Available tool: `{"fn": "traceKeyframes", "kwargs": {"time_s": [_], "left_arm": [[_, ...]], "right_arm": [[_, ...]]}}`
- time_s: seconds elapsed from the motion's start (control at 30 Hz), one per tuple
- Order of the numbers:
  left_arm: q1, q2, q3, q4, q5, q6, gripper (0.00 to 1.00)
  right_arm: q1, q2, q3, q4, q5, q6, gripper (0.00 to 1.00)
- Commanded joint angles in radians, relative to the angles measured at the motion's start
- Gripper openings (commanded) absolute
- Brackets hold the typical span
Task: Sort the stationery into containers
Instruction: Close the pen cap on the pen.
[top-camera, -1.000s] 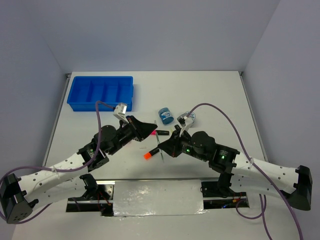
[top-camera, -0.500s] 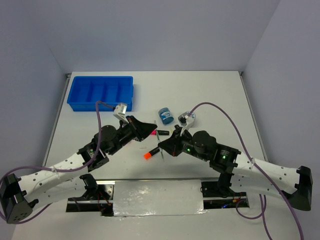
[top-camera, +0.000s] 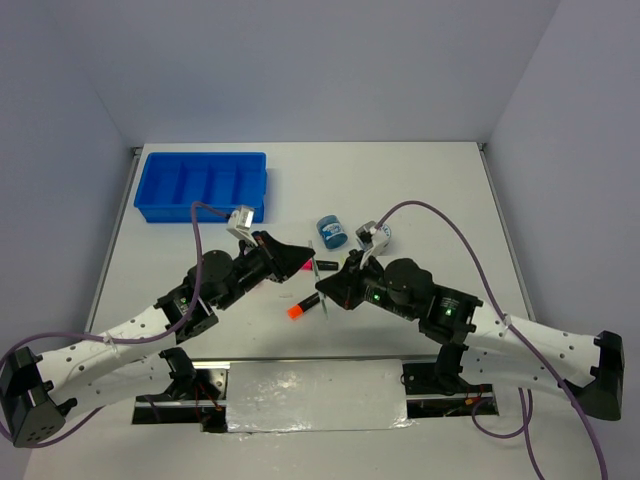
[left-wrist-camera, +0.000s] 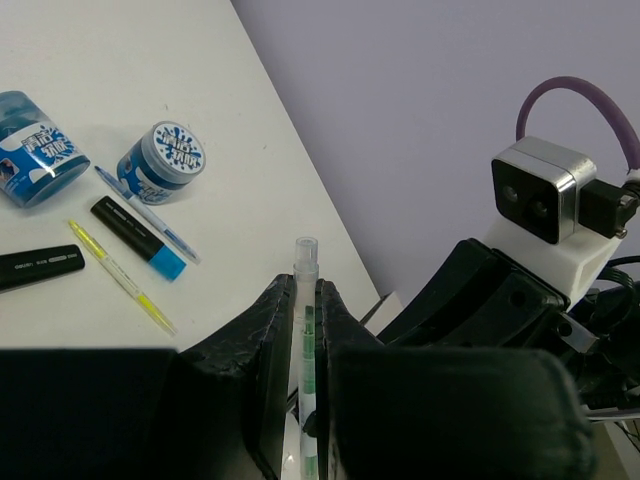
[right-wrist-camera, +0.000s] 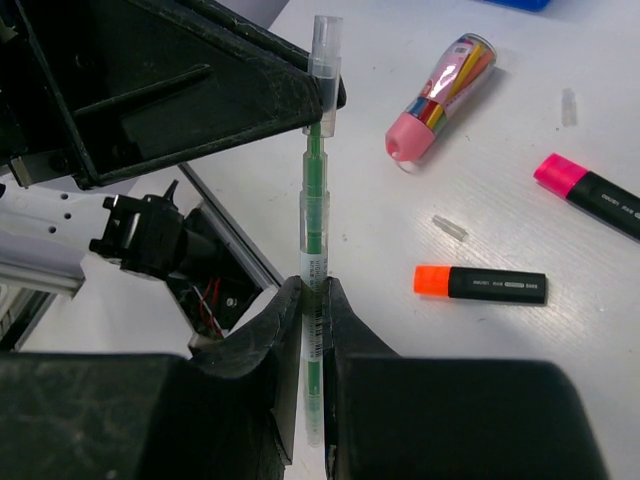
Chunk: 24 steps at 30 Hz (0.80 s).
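Observation:
The cap sits only on the pen's tip and my right gripper is at the barcode; next I should keep holding the pen (right-wrist-camera: 315, 212) there while my left gripper pushes the cap further on.
A thin clear pen with a green core (right-wrist-camera: 316, 200) hangs above the table between both arms. My left gripper (left-wrist-camera: 305, 285) is shut on its capped end (left-wrist-camera: 306, 258). My right gripper (right-wrist-camera: 311, 285) is shut on its barrel, near the barcode label. In the top view the two grippers meet at mid-table (top-camera: 313, 270). The blue divided tray (top-camera: 203, 186) stands at the back left. Below lie a pink tube (right-wrist-camera: 440, 98), an orange-ended marker (right-wrist-camera: 480, 285) and a pink-ended marker (right-wrist-camera: 590, 195).
Two blue jars (left-wrist-camera: 38, 150) (left-wrist-camera: 163, 160), a blue-ended marker (left-wrist-camera: 140, 235), a yellow pen (left-wrist-camera: 120, 278), a blue pen (left-wrist-camera: 150, 213) and a black marker (left-wrist-camera: 40, 268) lie right of centre. A small clear cap (right-wrist-camera: 450, 227) rests near the orange marker.
The right arm has edged slightly toward the back, toward the left gripper. Both grips on the pen are unchanged.

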Motion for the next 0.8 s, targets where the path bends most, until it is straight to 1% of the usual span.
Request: {"fn": "traceKeyframes", "kwargs": {"time_s": [0.0,0.37,0.5,0.53,0.63,0.67,0.73,0.77], "left_arm": [[-0.005,-0.002,0.012,0.062,0.023,0.002,0.0],[-0.006,0.004,0.002,0.063,0.032,0.004,0.0],[-0.008,0.009,-0.003,0.062,0.037,0.013,0.01],[-0.009,0.009,-0.005,0.065,0.04,0.019,0.03],[-0.012,0.012,-0.006,0.076,0.053,0.03,0.15],[-0.012,0.013,0.001,0.071,0.06,0.036,0.22],[-0.014,0.015,0.017,0.053,0.07,0.061,0.31],[-0.014,0.015,0.034,0.04,0.07,0.067,0.32]], "right_arm": [[0.004,0.011,0.062,0.009,0.037,-0.022,0.0],[-0.006,0.031,0.113,0.037,0.08,-0.007,0.0],[-0.006,0.025,0.131,0.046,0.134,0.014,0.0],[-0.008,0.025,0.136,0.049,0.151,0.017,0.0],[-0.008,0.019,0.125,0.067,0.188,-0.019,0.0],[-0.008,0.017,0.121,0.114,0.183,-0.051,0.0],[-0.008,0.019,0.102,0.152,0.128,-0.107,0.0],[-0.006,0.02,0.098,0.171,0.079,-0.14,0.0]]}}
